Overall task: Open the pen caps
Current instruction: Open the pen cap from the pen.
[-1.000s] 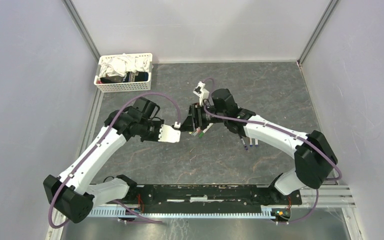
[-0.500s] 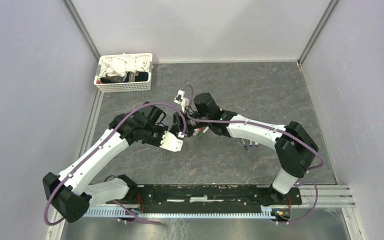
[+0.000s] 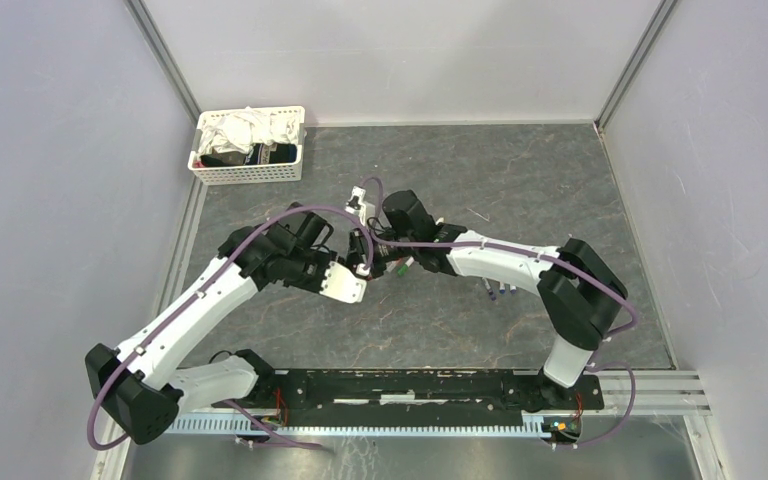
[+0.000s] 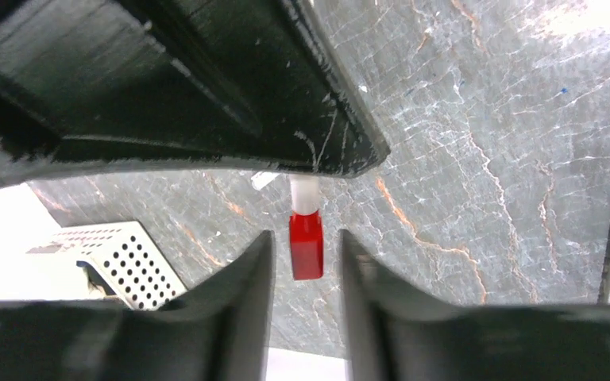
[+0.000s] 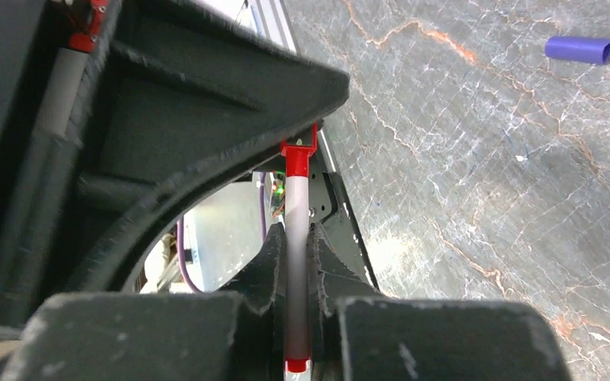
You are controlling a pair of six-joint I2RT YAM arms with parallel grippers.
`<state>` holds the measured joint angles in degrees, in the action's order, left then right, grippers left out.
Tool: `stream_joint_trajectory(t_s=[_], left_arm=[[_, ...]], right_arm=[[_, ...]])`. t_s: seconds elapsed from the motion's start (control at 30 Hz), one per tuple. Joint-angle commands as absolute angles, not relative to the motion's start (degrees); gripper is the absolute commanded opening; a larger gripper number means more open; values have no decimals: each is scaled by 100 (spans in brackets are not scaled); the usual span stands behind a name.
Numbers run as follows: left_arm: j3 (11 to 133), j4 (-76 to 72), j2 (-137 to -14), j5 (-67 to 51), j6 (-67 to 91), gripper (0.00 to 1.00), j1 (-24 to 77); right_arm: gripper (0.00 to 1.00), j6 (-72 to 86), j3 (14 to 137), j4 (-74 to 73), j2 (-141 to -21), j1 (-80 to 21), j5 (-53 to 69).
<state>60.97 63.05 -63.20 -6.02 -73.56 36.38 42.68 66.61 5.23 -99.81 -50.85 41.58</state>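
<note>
I need to use my right gripper to set the grey-white pen down between the dark purple pen and the purple-ended pens [image 3: 495, 271].
A pen with a grey-white barrel [image 5: 296, 262] and a red cap [image 4: 306, 244] hangs above the table between the two arms. My right gripper [image 5: 296, 230] is shut on the barrel, and the red cap [image 5: 296, 159] points away from it. My left gripper [image 4: 306, 236] is open around that cap, with a gap on each side. In the top view both grippers, left [image 3: 358, 268] and right [image 3: 380, 255], meet at the table's middle. A loose purple cap [image 5: 580, 49] lies on the table.
A few pens [image 3: 401, 266] lie just right of the grippers, and three pens [image 3: 497, 291] lie under the right forearm. A white slatted basket [image 3: 250, 170] of cloths stands at the back left. Grey walls close in both sides.
My right gripper has swung left to the left gripper and brought the pen it already held. My left gripper's fingers now stand open around the red cap end, yet to grip it.
</note>
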Motion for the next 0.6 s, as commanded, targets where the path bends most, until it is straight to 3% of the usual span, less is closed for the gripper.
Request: stream_joint_trajectory(t_s=[0.0,0.1,0.2,0.4,0.57], left_arm=[[6521,6529,-6372,-1007,-7134,56,3656],[6751,6821,-6424,-1421,-6975,70,3656],[6828,6983,-6434,-1777,-6814,75,3656],[6883,6976,-6617,-2169,-6558,73,3673],[6976,6766,-6805,-2113,-6395,63,3728]], right_arm=[[0,4063,6315,1174,-9658,-5002,4617],[0,3892,6036,1430,-9505,-4890,4764],[0,3917,5785,1836,-9367,-4837,4956],[0,4118,5839,2207,-9347,-4837,5106],[0,4176,5984,2215,-9406,-4831,5124]])
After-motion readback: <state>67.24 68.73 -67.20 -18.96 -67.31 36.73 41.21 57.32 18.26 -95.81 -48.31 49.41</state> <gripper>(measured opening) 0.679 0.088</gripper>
